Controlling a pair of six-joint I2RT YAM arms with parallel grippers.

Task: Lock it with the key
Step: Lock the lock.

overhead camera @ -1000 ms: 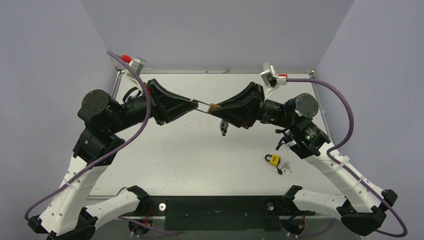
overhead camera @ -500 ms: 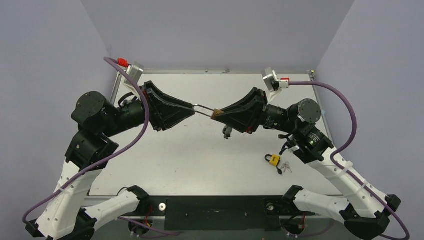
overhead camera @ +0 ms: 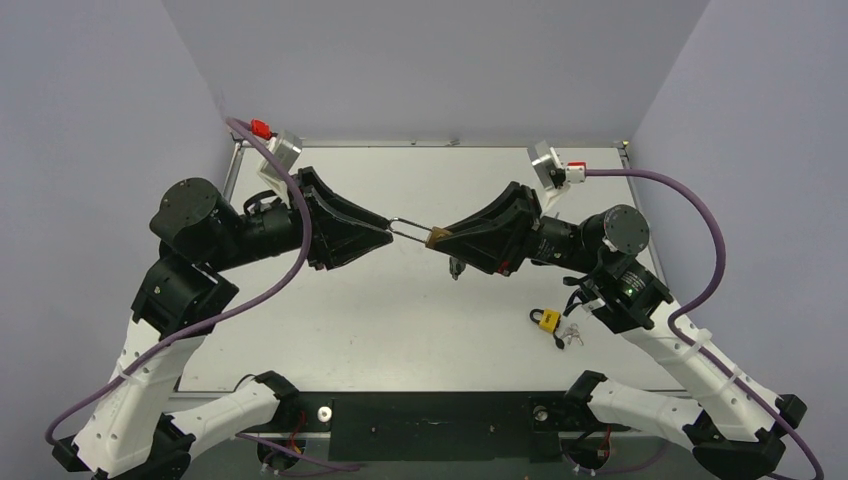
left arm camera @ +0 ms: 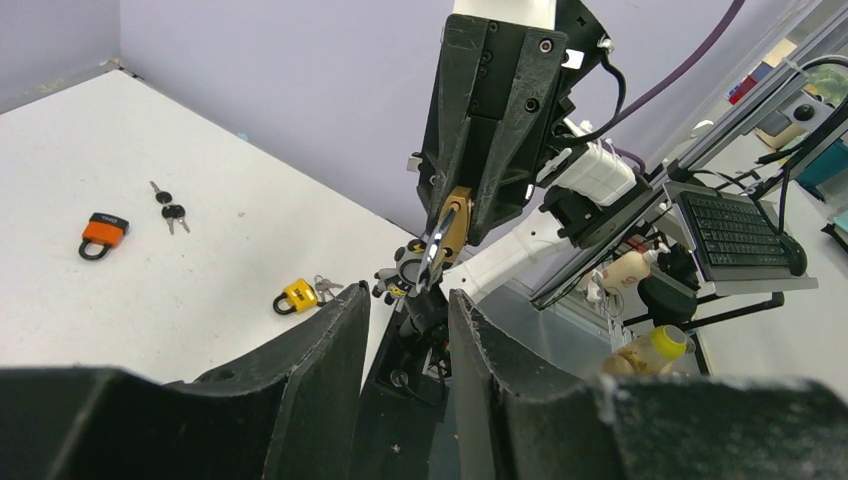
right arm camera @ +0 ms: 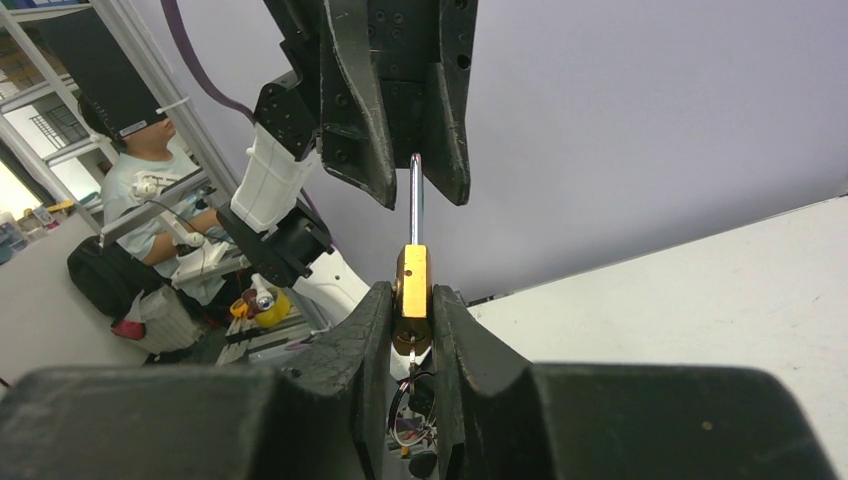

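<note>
Next, my left gripper takes hold of the padlock's shackle (overhead camera: 410, 223), because my right gripper is holding the brass padlock's body next to the key and needs to be freed for the key.
A brass padlock (overhead camera: 433, 238) is held in the air above the middle of the table. My right gripper (overhead camera: 441, 239) is shut on its body (right arm camera: 412, 283). A key (right arm camera: 410, 350) sits in the keyhole underneath, and its ring and a dark fob (overhead camera: 456, 266) hang below. The silver shackle (right arm camera: 415, 195) points toward my left gripper (overhead camera: 388, 228). That gripper is open, and the shackle's end lies between its fingers (right arm camera: 360, 150) without touching them. In the left wrist view the padlock (left arm camera: 453, 222) shows just beyond the left gripper (left arm camera: 408, 295).
A yellow padlock (overhead camera: 546, 320) with keys lies on the table near the right arm and also shows in the left wrist view (left arm camera: 298, 296). An orange padlock (left arm camera: 103, 230) and loose keys (left arm camera: 168, 208) lie on the table. Grey walls enclose the table.
Both grippers and the padlock between them have shifted slightly toward the near edge. The left wrist has turned a little. The right grip on the padlock is unchanged.
</note>
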